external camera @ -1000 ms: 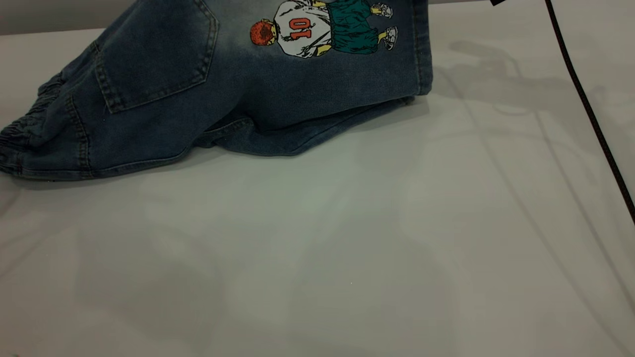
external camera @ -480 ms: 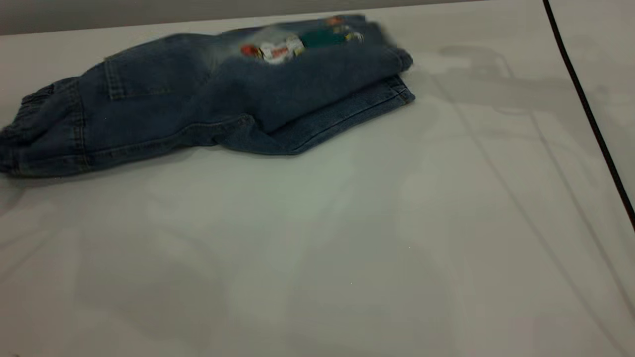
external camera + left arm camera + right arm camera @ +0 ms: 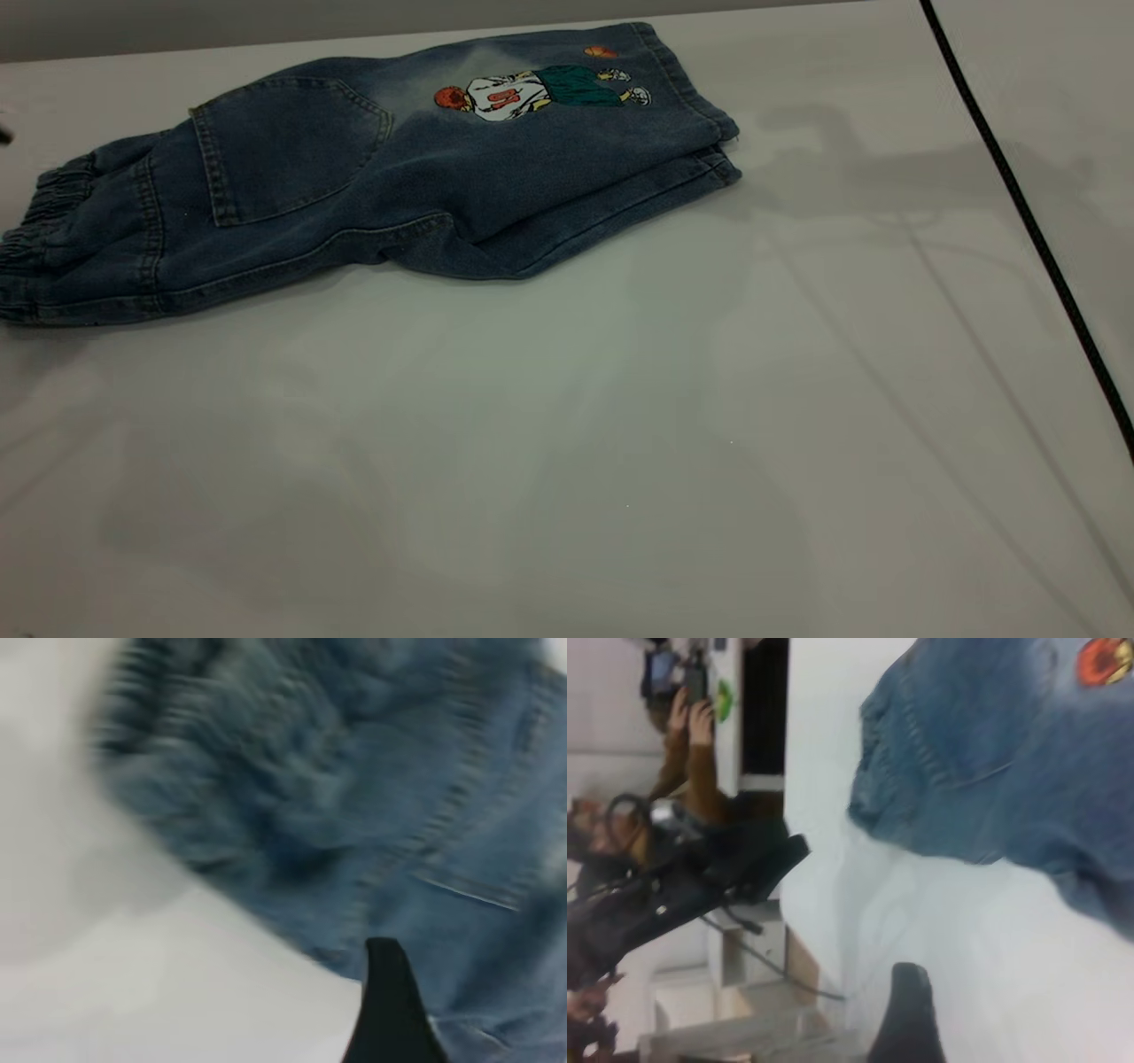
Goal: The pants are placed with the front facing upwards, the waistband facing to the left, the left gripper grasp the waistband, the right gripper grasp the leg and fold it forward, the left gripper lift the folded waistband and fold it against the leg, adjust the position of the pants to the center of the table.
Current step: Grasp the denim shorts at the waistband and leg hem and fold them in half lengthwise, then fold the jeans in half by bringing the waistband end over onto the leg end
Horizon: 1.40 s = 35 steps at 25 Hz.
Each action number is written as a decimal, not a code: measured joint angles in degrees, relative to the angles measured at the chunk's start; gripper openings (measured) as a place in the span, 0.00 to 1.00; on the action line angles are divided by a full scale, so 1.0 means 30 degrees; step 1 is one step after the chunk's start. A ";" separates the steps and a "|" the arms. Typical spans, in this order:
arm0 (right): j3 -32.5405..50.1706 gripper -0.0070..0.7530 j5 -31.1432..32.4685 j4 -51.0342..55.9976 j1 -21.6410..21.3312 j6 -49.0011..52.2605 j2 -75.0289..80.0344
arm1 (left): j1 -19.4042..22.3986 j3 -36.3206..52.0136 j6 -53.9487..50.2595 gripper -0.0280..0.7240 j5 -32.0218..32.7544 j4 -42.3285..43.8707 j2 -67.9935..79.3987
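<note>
I need to next move my left gripper to the near-side corner of the waistband (image 3: 11,289) (image 3: 168,784) and close it there, since the waistband end of the folded pants gets lifted.
The pants (image 3: 372,177) lie folded lengthwise on the table (image 3: 567,425), at its far left part. The back pocket (image 3: 275,146) and the "10" player print (image 3: 532,90) face up. The gathered waistband (image 3: 44,213) is at the left end and the leg hems (image 3: 700,133) at the right. The left gripper (image 3: 469,1001) hovers close over the waistband end; one black fingertip (image 3: 388,992) shows, with nothing in it. The right gripper (image 3: 992,1010) is above bare table beside the leg hem (image 3: 921,762); a single fingertip (image 3: 908,1010) shows, holding nothing. Only a small dark tip of the left gripper appears in the exterior view, at its left edge.
A thin black cable (image 3: 1028,221) runs down the right side of the table. Beyond the table edge, the right wrist view shows a person's arms in brown sleeves (image 3: 691,762) and dark equipment (image 3: 673,895). Bare tabletop stretches across the front and right.
The top layer of the pants, held raised a second ago, has dropped flat onto the lower leg. The print now lies flat, and the black cable has shifted left.
</note>
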 joint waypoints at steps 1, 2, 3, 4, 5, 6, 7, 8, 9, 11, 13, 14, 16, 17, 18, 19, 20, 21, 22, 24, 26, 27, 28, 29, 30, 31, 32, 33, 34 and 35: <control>0.0000 0.67 0.0028 0.0020 0.0000 0.0000 0.0017 | 0.0341 0.0000 -0.0564 0.59 0.0142 0.0704 0.0000; 0.0000 0.66 0.0028 0.0060 0.0000 0.0000 0.0017 | 0.0791 0.0000 -0.0933 0.59 0.0435 0.1330 0.0000; 0.0000 0.66 0.0028 0.0060 0.0020 0.0000 0.0017 | 0.1250 0.0003 -0.1212 0.59 0.0663 0.1872 0.0000; 0.0000 0.66 0.0028 0.0109 0.0020 0.0000 0.0017 | 0.1706 0.0021 -0.1300 0.59 0.0944 0.2217 0.0000; 0.0000 0.66 -0.0007 0.0208 0.0020 0.0000 0.0017 | 0.2048 0.0021 -0.1300 0.59 0.1146 0.2614 0.0000; 0.0000 0.66 -0.0003 0.0208 0.0020 0.0000 0.0017 | 0.2450 0.0021 -0.1135 0.59 0.1302 0.2890 0.0000; 0.0000 0.66 0.0016 0.0208 0.0040 0.0000 0.0017 | 0.2860 0.0021 -0.0801 0.59 0.1414 0.2998 0.0000; 0.0000 0.66 0.0016 0.0208 0.0062 -0.0034 0.0017 | 0.3202 0.0021 -0.0425 0.59 0.1666 0.2995 0.0056; 0.0000 0.66 0.0016 0.0208 0.0062 -0.0120 0.0034 | 0.3607 -0.0002 -0.0172 0.59 0.2117 0.2955 0.0155; 0.0000 0.66 0.0016 0.0208 0.0062 -0.0139 0.0034 | 0.4370 -0.0002 0.0312 0.59 0.3149 0.2916 0.0620; 0.0000 0.66 -0.0003 0.0227 0.0133 -0.0139 0.0034 | 0.4981 -0.0067 0.0800 0.59 0.3893 0.2796 0.1271; 0.0000 0.66 -0.0049 0.0227 0.0177 -0.0263 0.0034 | 0.5244 -0.0201 0.0973 0.59 0.4130 0.2764 0.1684; 0.0000 0.66 -0.0008 0.0227 0.0366 -0.0559 0.0034 | 0.5513 -0.0619 0.1120 0.59 0.4887 0.2746 0.2534; 0.0000 0.66 -0.0008 0.0227 0.0450 -0.0562 0.0034 | 0.5513 -0.0843 0.1310 0.59 0.5259 0.2788 0.3010; 0.0000 0.66 0.0015 0.0291 0.0513 -0.0577 0.0034 | 0.5513 -0.1170 0.1496 0.59 0.5953 0.2804 0.3479; 0.0000 0.66 -0.0004 0.0295 0.0631 -0.0601 0.0034 | 0.5513 -0.1535 0.1535 0.59 0.6596 0.2804 0.3853; 0.0000 0.66 -0.0007 0.0295 0.0758 -0.0646 0.0034 | 0.5513 -0.1879 0.1535 0.59 0.7047 0.2786 0.4277; 0.0000 0.66 0.0013 0.0295 0.0816 -0.0781 0.0034 | 0.5513 -0.2308 0.1466 0.59 0.7498 0.2766 0.4690; 0.0000 0.66 0.0038 0.0295 0.0863 -0.0865 0.0034 | 0.5513 -0.2725 0.1262 0.59 0.8101 0.2828 0.5077; 0.0000 0.66 0.0041 0.0347 0.0863 -0.0920 0.0034 | 0.5513 -0.3403 0.0699 0.59 0.9060 0.3227 0.5651; 0.0000 0.66 0.0002 0.0347 0.0845 -0.0920 0.0034 | 0.5513 -0.3934 -0.0084 0.59 0.9373 0.4076 0.5962; 0.0000 0.66 0.0002 0.0347 0.0801 -0.0920 0.0034 | 0.5496 -0.4098 -0.0398 0.59 0.9356 0.4562 0.5994; 0.0000 0.66 0.0002 0.0347 0.0801 -0.0920 0.0034 | 0.5496 -0.4235 -0.0762 0.59 0.9227 0.4938 0.5994; 0.0000 0.66 0.0002 0.0347 0.0801 -0.0920 0.0034 | 0.5496 -0.4346 -0.1121 0.59 0.8936 0.5252 0.5994; 0.0000 0.66 0.0002 0.0347 0.0801 -0.0920 0.0034 | 0.5496 -0.4365 -0.1365 0.59 0.8431 0.5490 0.5994; 0.0000 0.66 0.0002 0.0347 0.0801 -0.0920 0.0034 | 0.5482 -0.4365 -0.1651 0.59 0.7985 0.5684 0.5994; 0.0000 0.66 0.0002 0.0365 0.0801 -0.0920 0.0034 | 0.5482 -0.4365 -0.1763 0.59 0.7783 0.5704 0.5994; 0.0000 0.66 0.0002 0.0360 0.0801 -0.0920 0.0034 | 0.5482 -0.4365 -0.1763 0.59 0.7594 0.5674 0.5994; 0.0000 0.66 0.0002 0.0360 0.0801 -0.0920 0.0034 | 0.5482 -0.4365 -0.1772 0.59 0.7308 0.5597 0.5994; 0.0000 0.66 0.0002 0.0360 0.0801 -0.0942 0.0034 | 0.5463 -0.4365 -0.1772 0.59 0.6928 0.5491 0.6090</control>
